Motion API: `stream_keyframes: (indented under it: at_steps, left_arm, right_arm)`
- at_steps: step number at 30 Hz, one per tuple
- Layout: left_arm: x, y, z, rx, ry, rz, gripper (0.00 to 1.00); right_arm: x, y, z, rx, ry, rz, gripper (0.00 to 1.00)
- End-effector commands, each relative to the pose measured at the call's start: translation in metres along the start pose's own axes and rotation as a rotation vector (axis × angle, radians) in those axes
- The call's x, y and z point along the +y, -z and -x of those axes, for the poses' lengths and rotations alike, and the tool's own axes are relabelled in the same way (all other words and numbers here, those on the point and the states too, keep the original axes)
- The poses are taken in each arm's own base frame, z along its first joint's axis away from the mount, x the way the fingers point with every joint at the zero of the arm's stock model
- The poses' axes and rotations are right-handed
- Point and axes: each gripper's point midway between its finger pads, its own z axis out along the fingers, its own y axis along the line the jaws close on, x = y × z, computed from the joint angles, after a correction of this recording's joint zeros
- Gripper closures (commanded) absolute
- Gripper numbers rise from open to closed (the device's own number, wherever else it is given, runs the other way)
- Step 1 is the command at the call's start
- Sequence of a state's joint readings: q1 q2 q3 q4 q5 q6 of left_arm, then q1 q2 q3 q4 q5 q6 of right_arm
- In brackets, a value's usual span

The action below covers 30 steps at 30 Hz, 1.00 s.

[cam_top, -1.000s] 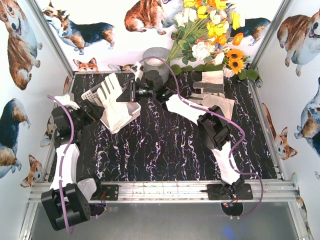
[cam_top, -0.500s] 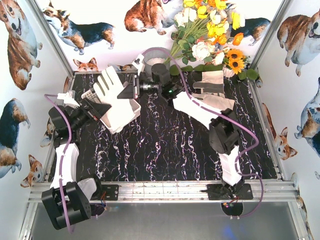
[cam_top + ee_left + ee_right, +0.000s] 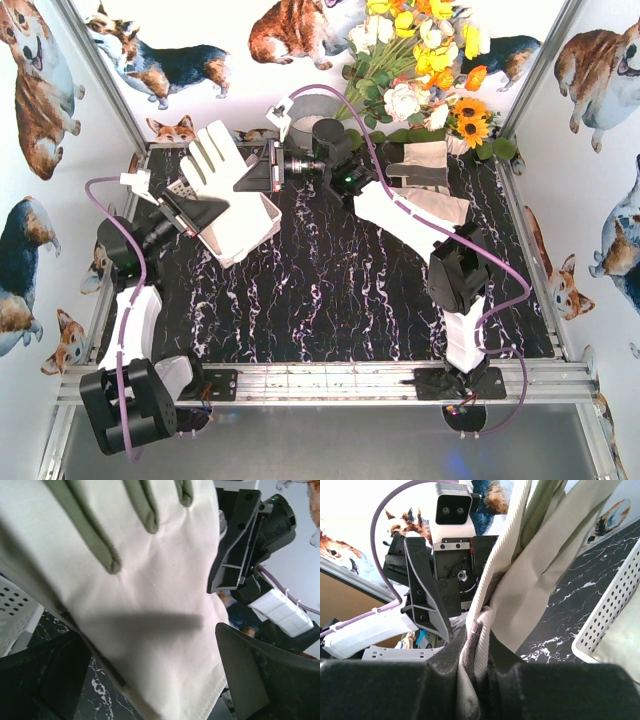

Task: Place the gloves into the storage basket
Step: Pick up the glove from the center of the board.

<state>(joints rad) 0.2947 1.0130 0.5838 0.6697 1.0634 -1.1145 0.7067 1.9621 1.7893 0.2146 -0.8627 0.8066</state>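
Observation:
The glove's broad side spans the open fingers of my left gripper, so I will pinch the glove's side edge (image 3: 107, 666) with it before both grippers lower the glove into the basket.
My right gripper (image 3: 262, 172) is shut on the cuff of a cream-white glove (image 3: 215, 160) and holds it up, fingers spread, over the back-left end of the white storage basket (image 3: 180, 188). In the right wrist view the cuff (image 3: 479, 630) is pinched between my shut fingers. My left gripper (image 3: 200, 210) is open, its fingers (image 3: 270, 680) on either side of the hanging glove (image 3: 150, 605). Another glove (image 3: 248, 225) lies in the basket. Two more gloves (image 3: 420, 165) lie at the back right, partly hidden under the right arm.
A grey metal bucket (image 3: 322, 105) stands at the back behind my right wrist. A bunch of artificial flowers (image 3: 420, 70) leans in the back right corner. The lattice side of the basket (image 3: 615, 610) shows in the right wrist view.
The right gripper has lifted the glove up and toward the back. The left gripper has risen from beside the basket and come up around the hanging glove.

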Motion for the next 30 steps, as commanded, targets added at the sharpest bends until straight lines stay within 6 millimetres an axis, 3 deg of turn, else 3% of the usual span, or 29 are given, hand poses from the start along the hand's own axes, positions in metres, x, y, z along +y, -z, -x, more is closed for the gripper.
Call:
stream_keyframes:
  at_steps: [1, 6, 9, 11, 14, 20, 24, 28, 30]
  left_arm:
    - [-0.028, -0.006, -0.001, 0.028, -0.045, -0.092, 0.03]
    - [-0.021, -0.007, -0.001, -0.009, -0.022, -0.063, 0.34]
    - [-0.01, -0.007, -0.001, -0.04, 0.011, -0.026, 0.41]
    - [-0.004, -0.007, -0.001, -0.057, 0.028, -0.009, 0.38]
    - [-0.004, -0.008, -0.002, -0.049, 0.042, -0.014, 0.25]
    - [-0.049, -0.008, -0.015, 0.03, -0.032, -0.166, 0.05]
    - [-0.065, -0.009, -0.02, 0.052, -0.052, -0.209, 0.01]
    - [-0.086, -0.012, -0.019, 0.031, -0.09, -0.279, 0.01]
    - [-0.087, -0.012, -0.016, -0.001, -0.095, -0.279, 0.08]
  right_arm:
    - [0.047, 0.01, 0.024, -0.046, 0.108, 0.073, 1.0]
    - [0.039, 0.012, 0.019, -0.04, 0.103, 0.036, 1.0]
    - [0.041, 0.015, 0.018, -0.039, 0.109, 0.033, 1.0]
    - [0.049, 0.017, 0.02, -0.04, 0.119, 0.045, 1.0]
    - [0.06, 0.02, 0.024, -0.043, 0.14, 0.066, 1.0]
    - [0.088, 0.024, 0.029, -0.033, 0.167, 0.146, 1.0]
    - [0.102, 0.027, 0.03, -0.025, 0.169, 0.193, 1.0]
    - [0.097, 0.029, 0.025, -0.023, 0.165, 0.168, 1.0]
    - [0.09, 0.031, 0.025, -0.038, 0.166, 0.122, 1.0]
